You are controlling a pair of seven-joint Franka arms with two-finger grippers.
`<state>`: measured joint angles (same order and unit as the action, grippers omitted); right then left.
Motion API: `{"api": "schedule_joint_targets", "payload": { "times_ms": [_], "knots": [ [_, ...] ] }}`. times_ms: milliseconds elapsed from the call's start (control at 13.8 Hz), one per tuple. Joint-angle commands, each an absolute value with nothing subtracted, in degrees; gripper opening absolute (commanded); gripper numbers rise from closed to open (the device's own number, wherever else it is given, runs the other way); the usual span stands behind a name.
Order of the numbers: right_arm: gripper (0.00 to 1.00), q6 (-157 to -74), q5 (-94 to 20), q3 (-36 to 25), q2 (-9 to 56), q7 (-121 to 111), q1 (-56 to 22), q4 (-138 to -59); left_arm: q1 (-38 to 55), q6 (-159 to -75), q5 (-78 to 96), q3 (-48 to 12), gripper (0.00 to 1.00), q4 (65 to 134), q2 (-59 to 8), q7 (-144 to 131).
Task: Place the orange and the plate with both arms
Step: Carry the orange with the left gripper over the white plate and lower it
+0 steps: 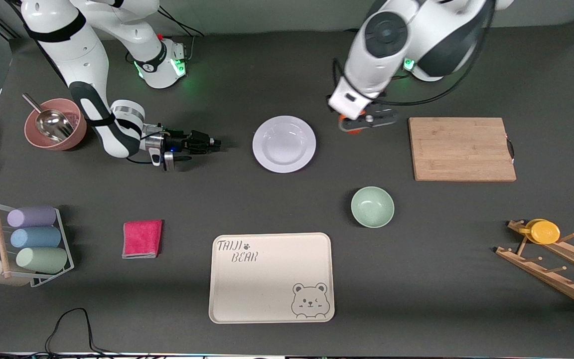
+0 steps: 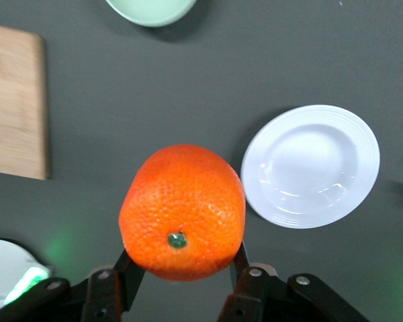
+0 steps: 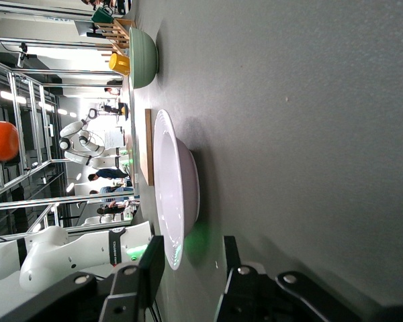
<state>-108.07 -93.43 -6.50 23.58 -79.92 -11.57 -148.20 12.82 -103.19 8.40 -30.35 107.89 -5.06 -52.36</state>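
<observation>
Next, my left gripper puts the orange down and lets go of it inside the white plate, slightly off its middle [image 1: 292,137] [image 2: 295,185] toward the cutting board.
The orange [image 1: 351,124] is held in my left gripper [image 1: 354,123], whose fingers are shut on its sides, above the dark table between the plate and the cutting board. In the left wrist view the orange [image 2: 183,211] fills the space between the fingers of the left gripper [image 2: 186,260]. The white plate [image 1: 284,144] lies flat on the table and also shows in the left wrist view [image 2: 310,166]. My right gripper [image 1: 215,143] is open and low, beside the plate toward the right arm's end. In the right wrist view the plate's rim [image 3: 171,194] stands just ahead of the open right gripper [image 3: 192,247].
A wooden cutting board [image 1: 461,148] lies toward the left arm's end. A pale-green bowl [image 1: 372,206] and a beige bear tray [image 1: 271,277] lie nearer the camera. A pink cloth [image 1: 142,239], a pink bowl with scoop [image 1: 55,123] and two racks sit at the table's ends.
</observation>
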Motion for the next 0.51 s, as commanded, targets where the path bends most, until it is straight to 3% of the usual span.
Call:
{"api": "schedule_joint_targets", "payload": {
  "times_ms": [0,436],
  "knots": [
    [0.39,-108.46,-95.01,-6.59,24.78,-81.74,-12.13,-147.66,19.40,-109.31,7.92,-29.36,0.00,107.75,-10.70,-60.88],
    [0.39,-108.28,-95.01,-6.59,26.36,-83.76,-12.04,-147.48,29.70,-124.52,-3.06,-29.27,0.00,107.58,-25.03,-76.98]
  ]
}}
